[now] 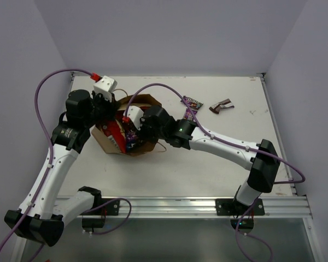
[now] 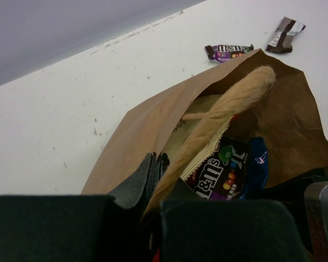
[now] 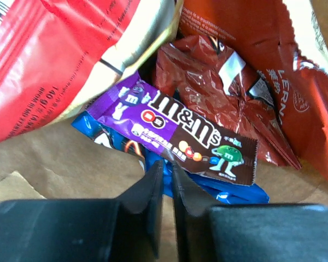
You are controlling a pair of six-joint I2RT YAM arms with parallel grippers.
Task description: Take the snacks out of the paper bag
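My right gripper is to open and pinch the M&M's packet's purple half (image 3: 151,129) before it takes the blue packet, as the purple-brown M&M's packet is lying over the blue one.
The brown paper bag (image 1: 144,101) stands upright, mouth open upward. My left gripper (image 1: 105,106) is shut on the bag's rim (image 2: 147,125) beside the twisted handle (image 2: 235,101). My right gripper (image 1: 130,128) is inside the bag. Its jaws (image 3: 168,164) are nearly together, with nothing between the tips and a blue packet (image 3: 229,191) just beyond them. On top of the blue packet lies a purple-brown M&M's packet (image 3: 175,134). A big red bag (image 3: 49,60), a crumpled dark red packet (image 3: 208,82) and an orange-red bag (image 3: 300,98) fill the rest of the bag.
Three snacks lie out on the white table to the right of the bag: two M&M's packets (image 1: 192,102) and a brown-silver candy bar (image 1: 221,106). White walls close the table at the back and sides. A purple cable loops over each arm.
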